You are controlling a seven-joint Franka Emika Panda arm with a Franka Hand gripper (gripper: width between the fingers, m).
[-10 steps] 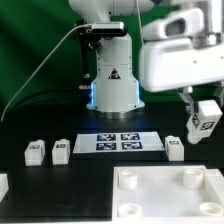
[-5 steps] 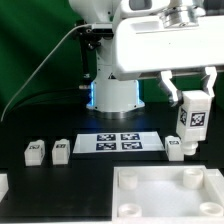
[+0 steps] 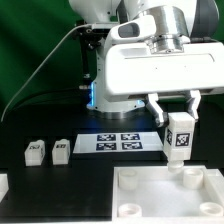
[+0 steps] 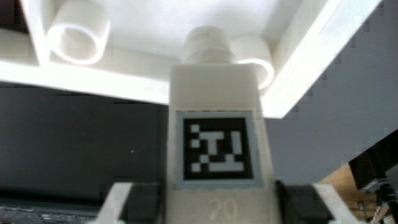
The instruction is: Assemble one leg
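My gripper should release the leg standing upright in the tray-like piece's near corner socket [image 3: 211, 207], the one that is farthest away from the standing legs.
My gripper [image 3: 178, 112] is shut on a leg [image 3: 179, 136], a white block with a black-and-white tag, held upright above the near right corner socket [image 3: 189, 178] of the large white tray-like piece [image 3: 160, 195]. In the wrist view the leg [image 4: 217, 125] points its round peg at a socket [image 4: 251, 70] of that piece, and my gripper [image 4: 217, 205] pads press both its sides. Two more legs [image 3: 36, 151] [image 3: 61, 149] stand on the black table at the exterior view's left.
The marker board [image 3: 120, 142] lies flat behind the tray-like piece, in front of the arm's base [image 3: 110, 90]. Another white part [image 3: 3, 184] sits at the exterior view's left edge. A second socket [image 4: 73, 42] shows in the wrist view.
My gripper has carried the leg toward the exterior view's left and lower, from beside the tray-like piece to above its near right socket. A leg that stood behind that corner is now hidden.
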